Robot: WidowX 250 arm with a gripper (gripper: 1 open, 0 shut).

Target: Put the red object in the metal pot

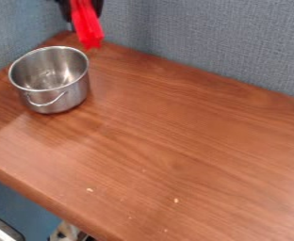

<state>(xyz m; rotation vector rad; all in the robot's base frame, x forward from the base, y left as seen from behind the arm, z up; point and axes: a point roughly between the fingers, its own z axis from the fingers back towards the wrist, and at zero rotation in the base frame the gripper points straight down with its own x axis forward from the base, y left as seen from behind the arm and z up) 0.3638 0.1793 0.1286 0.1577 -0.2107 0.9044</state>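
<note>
The robot's gripper needs to release the red object inside the metal pot, leaning (56,72) against the pot's shiny inside.
The red object (88,28) hangs tilted in the air at the top left, above and just behind the far rim of the metal pot (52,98). My gripper (82,6) is shut on its upper end. Only the dark finger ends show, because the top edge of the view cuts off the rest. The pot stands upright on the left part of the wooden table (175,141). It is shiny, its inside is bare, and its thin wire handle lies down against the front wall.
A grey-blue fabric wall (213,38) stands right behind the table. The table's front edge (61,209) runs diagonally at the lower left, with floor below it.
</note>
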